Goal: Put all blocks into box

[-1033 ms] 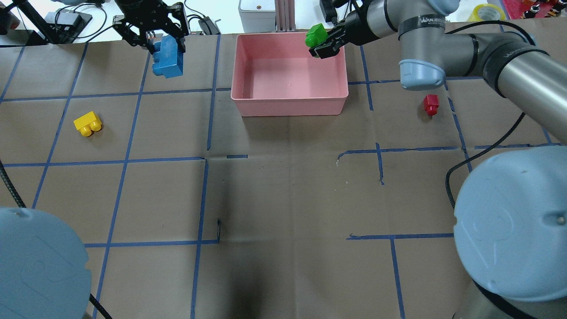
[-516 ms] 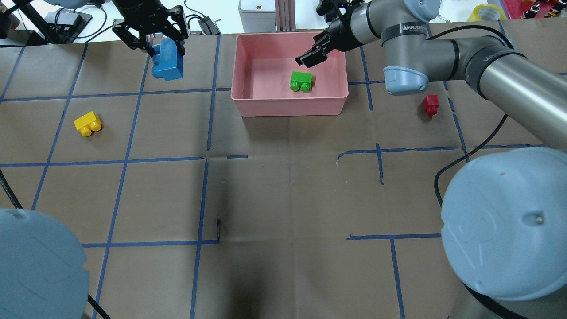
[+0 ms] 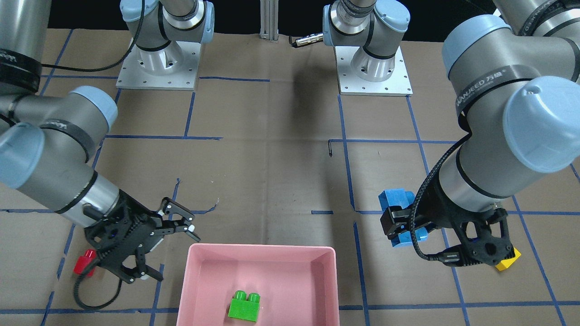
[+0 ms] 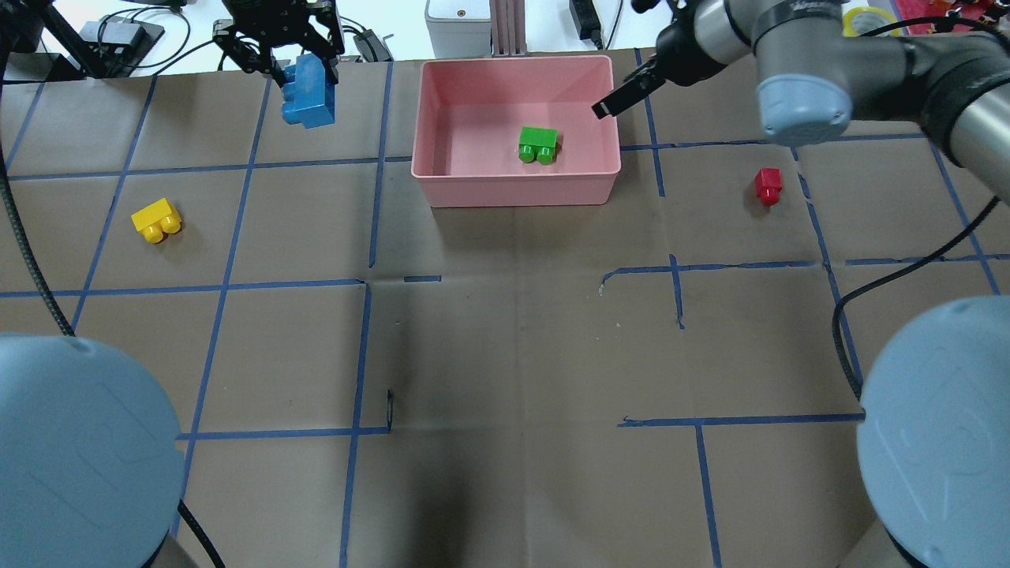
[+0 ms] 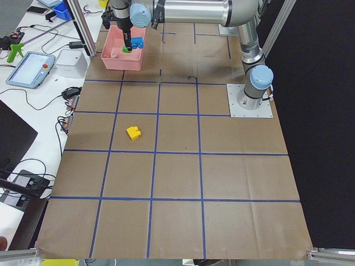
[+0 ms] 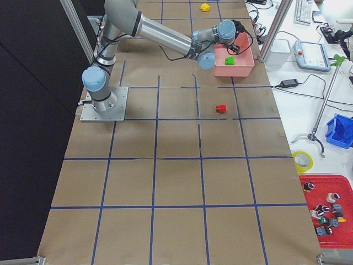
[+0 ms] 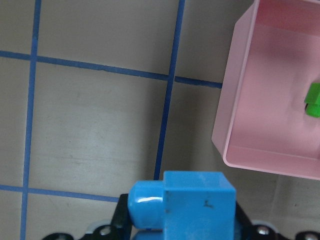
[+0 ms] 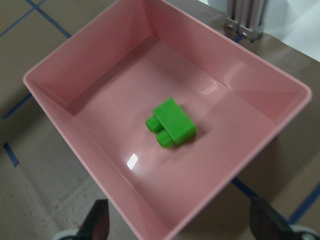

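Next, my right gripper moves to the red block (image 3: pixel 83 264) on the table, away from the pink box, and closes on its sides.
The pink box (image 4: pixel 517 189) stands at the table's far middle. A green block (image 4: pixel 538 145) lies inside it, also seen in the right wrist view (image 8: pixel 171 123) and the front view (image 3: pixel 244 306). My left gripper (image 4: pixel 304 75) is shut on the blue block (image 4: pixel 308 99) and holds it above the table, left of the box (image 3: pixel 204 271); the blue block also shows in the front view (image 3: pixel 398 222). My right gripper (image 3: pixel 165 249) is open and empty at the box's right side. The yellow block (image 4: pixel 156 220) lies at the left. The red block (image 4: pixel 768 185) lies at the right.
A grey device (image 4: pixel 458 24) and an aluminium post (image 4: pixel 505 28) stand just behind the box. Cables and gear lie along the far edge at the left (image 4: pixel 118 35). The two arm bases (image 3: pixel 156 68) sit on the robot's side.
My right gripper opened and let the green block fall into the box, then drew back to the box's right side. My left gripper moved the blue block slightly farther and to the right.
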You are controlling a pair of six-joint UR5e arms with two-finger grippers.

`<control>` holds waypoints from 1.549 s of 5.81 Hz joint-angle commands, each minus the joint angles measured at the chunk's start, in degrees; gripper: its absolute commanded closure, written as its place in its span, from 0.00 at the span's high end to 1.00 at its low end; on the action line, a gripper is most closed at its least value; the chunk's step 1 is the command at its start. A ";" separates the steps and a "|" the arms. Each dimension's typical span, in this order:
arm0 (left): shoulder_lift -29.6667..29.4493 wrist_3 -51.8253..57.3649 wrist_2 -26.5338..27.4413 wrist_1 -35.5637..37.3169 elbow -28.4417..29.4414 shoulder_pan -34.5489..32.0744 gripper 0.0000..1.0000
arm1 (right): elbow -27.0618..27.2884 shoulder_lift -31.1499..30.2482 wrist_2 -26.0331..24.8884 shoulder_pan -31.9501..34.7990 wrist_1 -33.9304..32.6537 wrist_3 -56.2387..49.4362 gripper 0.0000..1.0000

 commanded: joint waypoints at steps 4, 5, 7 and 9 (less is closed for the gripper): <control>-21.18 -5.34 2.98 4.33 16.61 -12.05 0.22 | 7.64 -1.91 -27.36 -8.05 0.29 26.99 0.93; -23.56 -5.27 3.07 6.79 16.53 -12.77 0.22 | 10.20 0.19 -26.93 -8.06 -6.84 27.45 0.93; -24.90 -5.44 2.98 9.09 16.18 -12.78 0.37 | 10.14 6.42 -26.40 -8.06 -16.20 28.58 0.91; -23.86 -7.19 2.81 9.36 16.18 -12.78 0.99 | 9.61 8.99 -24.82 -8.06 -17.28 28.59 0.91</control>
